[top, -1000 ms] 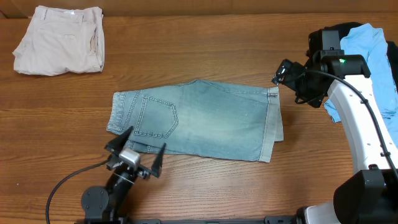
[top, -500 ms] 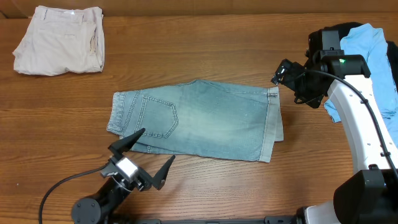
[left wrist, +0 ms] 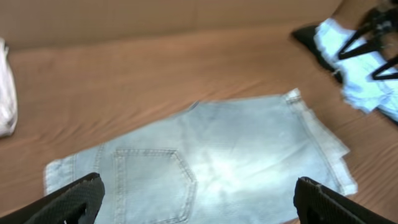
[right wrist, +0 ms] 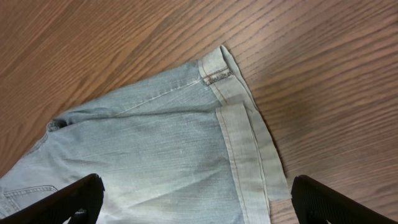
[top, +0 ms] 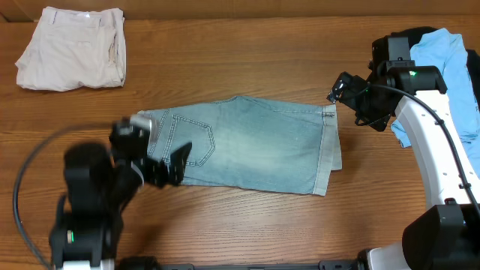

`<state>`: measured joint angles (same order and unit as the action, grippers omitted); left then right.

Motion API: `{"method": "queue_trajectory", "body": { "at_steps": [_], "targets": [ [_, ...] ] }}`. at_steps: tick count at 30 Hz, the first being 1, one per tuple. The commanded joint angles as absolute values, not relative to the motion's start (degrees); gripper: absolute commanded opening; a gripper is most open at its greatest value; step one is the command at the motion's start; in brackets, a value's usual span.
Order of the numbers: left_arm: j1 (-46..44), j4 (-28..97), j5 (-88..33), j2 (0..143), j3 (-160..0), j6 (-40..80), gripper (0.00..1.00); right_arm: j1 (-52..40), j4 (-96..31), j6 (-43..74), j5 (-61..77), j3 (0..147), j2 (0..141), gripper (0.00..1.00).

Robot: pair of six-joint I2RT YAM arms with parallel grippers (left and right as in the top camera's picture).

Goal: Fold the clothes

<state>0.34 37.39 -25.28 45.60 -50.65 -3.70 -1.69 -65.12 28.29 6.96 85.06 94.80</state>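
Observation:
Next, my right gripper goes to the near corner of the upper hem (top: 321, 193) on the light-blue denim shorts and closes there.
The faded light-blue denim shorts (top: 247, 144) lie folded in half at the table's middle, back pocket up, waist left, cuffed hems right. They also show in the left wrist view (left wrist: 205, 165) and the right wrist view (right wrist: 168, 143). My left gripper (top: 159, 161) is open and empty, raised over the shorts' waist end; its image is blurred. My right gripper (top: 341, 88) is open and empty, just above the top corner of the hems. Folded beige shorts (top: 73, 48) lie at the far left. A sky-blue shirt (top: 450, 67) and a black garment (top: 409, 36) lie at the right edge.
The bare wooden table (top: 247, 67) stretches between the garments. My right arm's white links (top: 439, 157) run along the right side. The left arm's cable (top: 30, 172) loops at the front left.
My left arm has swung up and left from the front edge and now hovers over the shorts' waist end, still open. The right arm and the shorts have not moved.

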Motion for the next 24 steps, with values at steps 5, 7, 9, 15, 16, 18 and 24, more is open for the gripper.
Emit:
{"method": "queue_trajectory", "body": {
  "at_steps": [5,7,9,15,16,18,24],
  "targets": [
    [0.78,38.98,-16.14,60.62,-58.06,-3.33,1.00,-1.91,-64.73,28.34,6.04,85.47,93.56,1.00],
    [2.96,39.00,-10.76,63.07,-58.24,3.77,1.00,-1.91,-64.84,28.34,6.04,85.45,93.56,1.00],
    [6.07,38.98,-10.24,65.34,-58.24,7.33,1.00,-1.91,-64.95,28.29,6.02,85.45,93.56,1.00],
    [12.56,41.69,-15.86,70.96,-58.24,9.61,1.00,-1.91,-66.96,28.34,3.33,85.45,93.56,1.00],
    [13.08,42.41,-15.22,71.75,-58.24,9.21,1.00,-1.91,-67.26,28.34,2.94,85.45,93.56,1.00],
    [13.93,43.40,-12.62,73.52,-58.24,9.21,1.00,-1.91,-67.85,28.36,2.66,85.45,93.56,1.00],
    [14.35,43.33,-4.19,81.36,-58.22,9.26,1.00,-1.91,-71.05,28.34,2.66,85.45,93.56,1.00]
  ]
}}
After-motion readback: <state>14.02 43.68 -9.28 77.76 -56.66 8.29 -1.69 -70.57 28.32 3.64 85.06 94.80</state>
